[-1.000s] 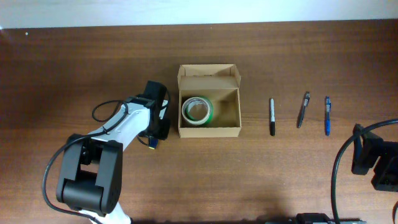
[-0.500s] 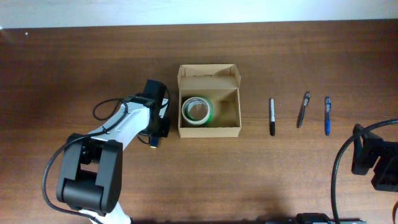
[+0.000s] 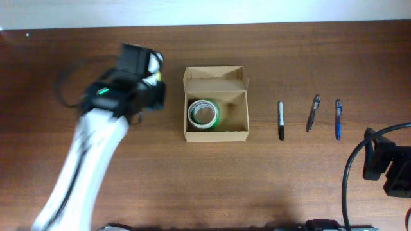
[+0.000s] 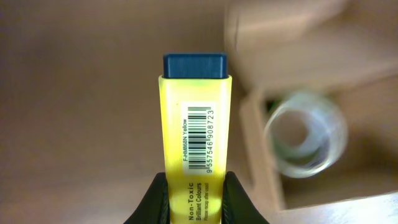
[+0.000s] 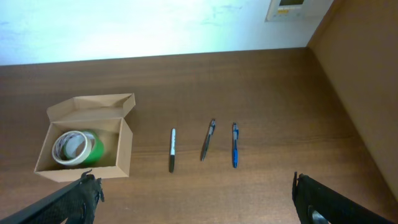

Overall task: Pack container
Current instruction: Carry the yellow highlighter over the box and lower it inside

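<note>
The yellow highlighter will go down on the box's bare bottom beside the roll of tape [image 3: 232,111] [image 4: 375,118] from my left gripper.
The container [image 3: 216,131] is a small tan cardboard box with its flap lid open at the back; it also shows in the right wrist view [image 5: 124,149] and, blurred, in the left wrist view [image 4: 261,155]. A green-sided roll of tape [image 3: 203,114] lies inside it. My left gripper [image 4: 196,199] is shut on a yellow highlighter with a blue cap [image 4: 194,118], held above the table just left of the box. In the overhead view the left arm [image 3: 128,86] is blurred. My right gripper [image 5: 193,199] is open and empty, far right near the front edge.
A black marker [image 3: 280,120], a dark pen [image 3: 313,113] and a blue pen [image 3: 338,119] lie in a row right of the box. The right arm's base and cable [image 3: 385,160] sit at the right edge. A wall runs along the table's far side.
My left arm has lifted off the table with the highlighter and swung up and back, from low beside the box's left wall to higher at its far left corner. The right arm is unmoved.
</note>
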Robot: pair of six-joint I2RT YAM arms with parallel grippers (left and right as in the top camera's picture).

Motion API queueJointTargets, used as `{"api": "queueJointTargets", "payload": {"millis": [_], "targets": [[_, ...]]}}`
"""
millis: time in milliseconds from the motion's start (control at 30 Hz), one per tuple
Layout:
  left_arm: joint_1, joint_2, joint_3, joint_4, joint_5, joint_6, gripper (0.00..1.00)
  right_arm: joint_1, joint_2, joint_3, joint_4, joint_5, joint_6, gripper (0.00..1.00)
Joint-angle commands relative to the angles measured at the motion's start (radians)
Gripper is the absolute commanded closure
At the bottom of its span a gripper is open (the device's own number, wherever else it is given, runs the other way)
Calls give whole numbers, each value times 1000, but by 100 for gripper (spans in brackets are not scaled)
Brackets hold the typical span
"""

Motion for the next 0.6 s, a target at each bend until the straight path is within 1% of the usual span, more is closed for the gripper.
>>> {"api": "queueJointTargets", "payload": {"millis": [0,100,200,400,567], "targets": [[-13,-95,48,-28,-24,0,98,11,6,-4,-6,1,5,1],[-56,-108,47,-28,-20,-40,98,11,6,-4,-6,0,6,1],[-130,-74,40,5,-20,-72,98,11,6,-4,-6,-10,5,1],[-303,83,40,137,20,-87,98,11,6,-4,-6,-11,5,1],[-388,229,40,184,47,-138,98,11,6,-4,-6,-11,5,1]]}}
